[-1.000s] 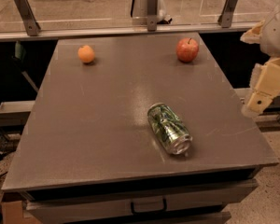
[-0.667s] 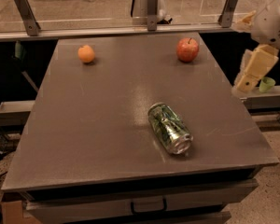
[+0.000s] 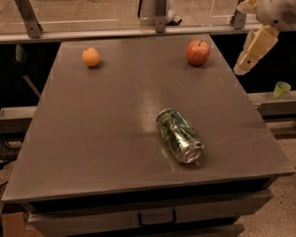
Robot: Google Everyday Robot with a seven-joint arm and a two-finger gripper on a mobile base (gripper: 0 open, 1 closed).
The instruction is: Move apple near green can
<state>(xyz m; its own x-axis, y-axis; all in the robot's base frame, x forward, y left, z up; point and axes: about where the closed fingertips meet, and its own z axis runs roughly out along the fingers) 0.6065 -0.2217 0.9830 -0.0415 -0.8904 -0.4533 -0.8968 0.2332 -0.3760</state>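
Next, the robot's gripper should move to the red apple and close around the apple's middle (image 3: 198, 53), because the apple must move near the green can.
The red apple (image 3: 198, 52) with yellowish patches and a short stem stands at the far right of the grey table (image 3: 108, 132). The green and white can (image 3: 179, 135) lies on its side near the middle right of the table, its silver end with the pull tab facing the front. My gripper (image 3: 243, 66) hangs in the air off the table's right edge, to the right of the apple and a little above it, touching nothing. The apple and the can are well apart.
A small orange fruit (image 3: 91, 57) sits at the far left of the table. A pale green cup (image 3: 281, 89) stands on a ledge beyond the right edge. A metal rail (image 3: 158, 28) with posts runs behind the table. A drawer front is below the front edge.
My gripper has moved level towards the back, from beside the table's right edge at mid depth towards the apple's side. The apple, can and orange have not moved.
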